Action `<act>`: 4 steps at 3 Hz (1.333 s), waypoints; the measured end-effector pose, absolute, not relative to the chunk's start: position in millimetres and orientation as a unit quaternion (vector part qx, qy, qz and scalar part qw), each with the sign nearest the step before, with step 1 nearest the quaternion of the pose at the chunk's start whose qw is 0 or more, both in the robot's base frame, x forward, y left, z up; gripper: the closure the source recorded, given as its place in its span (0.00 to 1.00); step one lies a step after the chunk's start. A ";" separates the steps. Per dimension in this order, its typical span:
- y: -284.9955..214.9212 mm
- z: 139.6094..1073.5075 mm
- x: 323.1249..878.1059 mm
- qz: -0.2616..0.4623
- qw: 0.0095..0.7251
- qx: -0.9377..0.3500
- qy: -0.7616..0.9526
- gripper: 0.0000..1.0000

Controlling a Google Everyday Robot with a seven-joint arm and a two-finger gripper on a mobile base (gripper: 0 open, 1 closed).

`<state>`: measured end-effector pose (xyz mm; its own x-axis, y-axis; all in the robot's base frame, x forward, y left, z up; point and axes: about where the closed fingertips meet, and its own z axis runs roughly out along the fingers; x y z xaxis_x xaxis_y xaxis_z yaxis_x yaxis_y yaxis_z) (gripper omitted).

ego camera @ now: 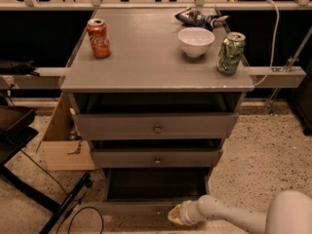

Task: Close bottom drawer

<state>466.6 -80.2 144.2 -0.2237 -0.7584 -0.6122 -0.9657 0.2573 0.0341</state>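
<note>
Next, my gripper lets go of the bottom drawer, which now stands pulled out, when its front panel is just below the middle drawer of the grey cabinet (pixel 158 187).
The bottom drawer (pixel 156 186) of the grey cabinet (pixel 156 82) stands pulled out, a long shallow tray with dark inside. Its low front panel (pixel 136 207) lies near the lower edge of the view. My gripper (pixel 176 214) is at the right part of that front panel, low down, at the end of my white arm (pixel 234 217), which comes in from the lower right. The gripper's tip seems to touch the panel. The drawer's knob is faintly visible. The middle drawer (pixel 157 158) and the top drawer (pixel 157 126) sit above, each with a small round knob.
On the cabinet top stand a red can (pixel 98 38), a white bowl (pixel 196 41), a green can (pixel 230 52) and a crumpled bag (pixel 199 17). A cardboard box (pixel 61 140) stands at the left. A black stand and cable (pixel 68 204) lie on the speckled floor.
</note>
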 end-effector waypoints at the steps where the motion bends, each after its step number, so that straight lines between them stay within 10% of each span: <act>1: -76.7 155.3 487.6 0.208 0.266 -0.567 0.752 1.00; 4: -60.1 147.6 523.8 0.214 0.293 -0.554 0.750 1.00</act>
